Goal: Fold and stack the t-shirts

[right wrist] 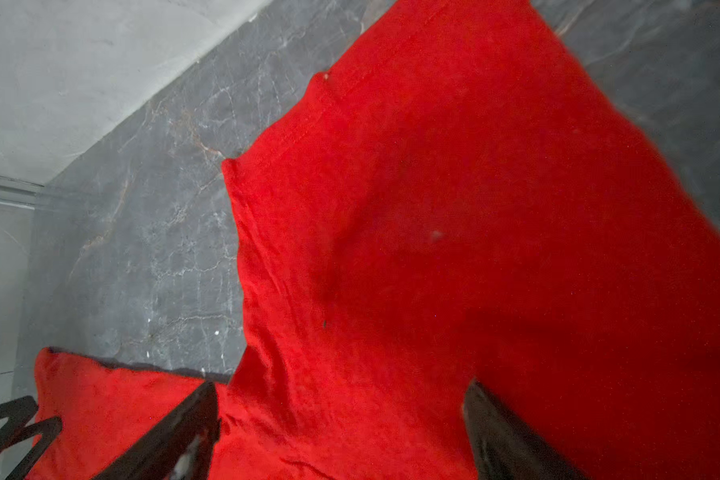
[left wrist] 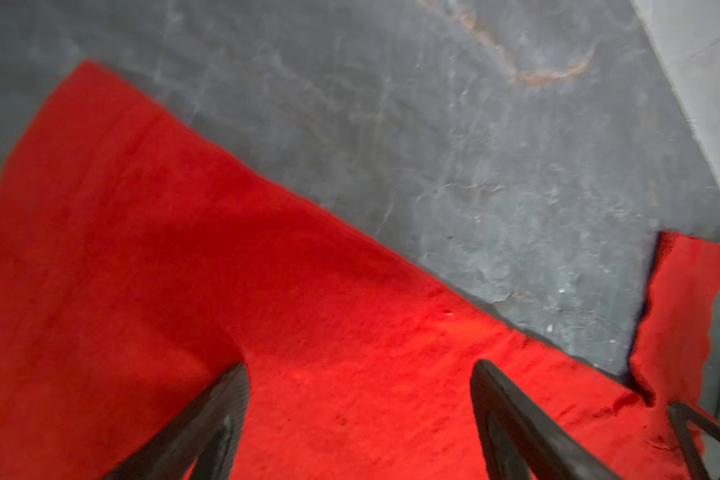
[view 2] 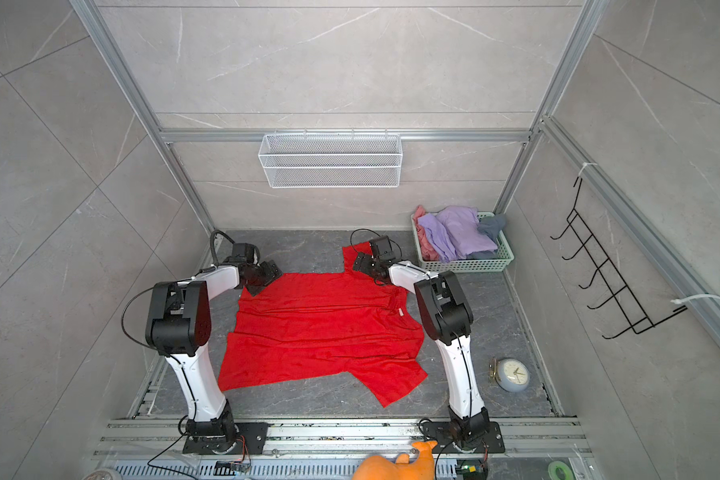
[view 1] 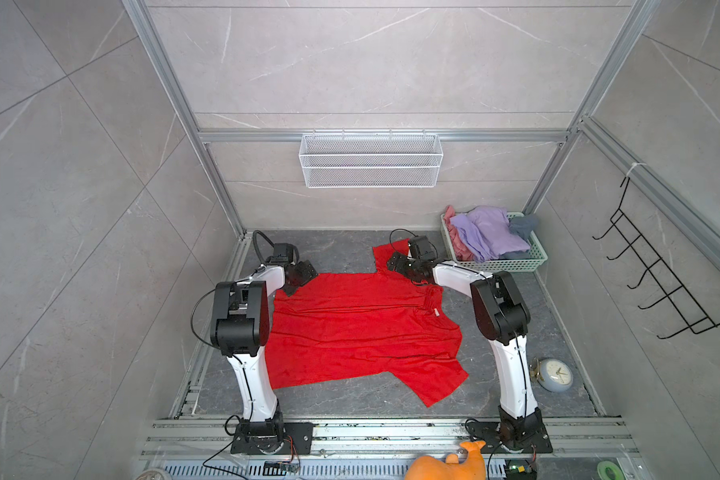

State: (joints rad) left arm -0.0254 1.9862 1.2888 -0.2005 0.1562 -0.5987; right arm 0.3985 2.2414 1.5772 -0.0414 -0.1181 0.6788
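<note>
Long ripples cross the red t-shirt's body, so my left gripper will grab the red t-shirt's back hem corner [left wrist: 92,80] and stretch it smooth before folding.
A large bright red t-shirt [view 1: 362,332] [view 2: 321,332] lies spread flat on the dark marble table, one sleeve pointing to the back and one to the front right. My left gripper [view 1: 302,276] [view 2: 267,274] hovers open over its back left corner; in the left wrist view [left wrist: 360,365] only red cloth [left wrist: 184,249] shows between the fingers. My right gripper [view 1: 395,262] [view 2: 360,262] stands open over the back sleeve [right wrist: 433,208], its jaws apart [right wrist: 341,384]. Lavender [view 1: 487,232], dusty pink [view 1: 454,241] and dark grey [view 1: 522,226] t-shirts sit crumpled in a basket.
The green basket [view 1: 495,264] stands at the back right corner. A round clock [view 1: 553,374] lies at the front right. An orange plush toy [view 1: 449,463] sits beyond the front rail. A white wire basket [view 1: 371,160] and a black hook rack [view 1: 657,282] hang on the walls.
</note>
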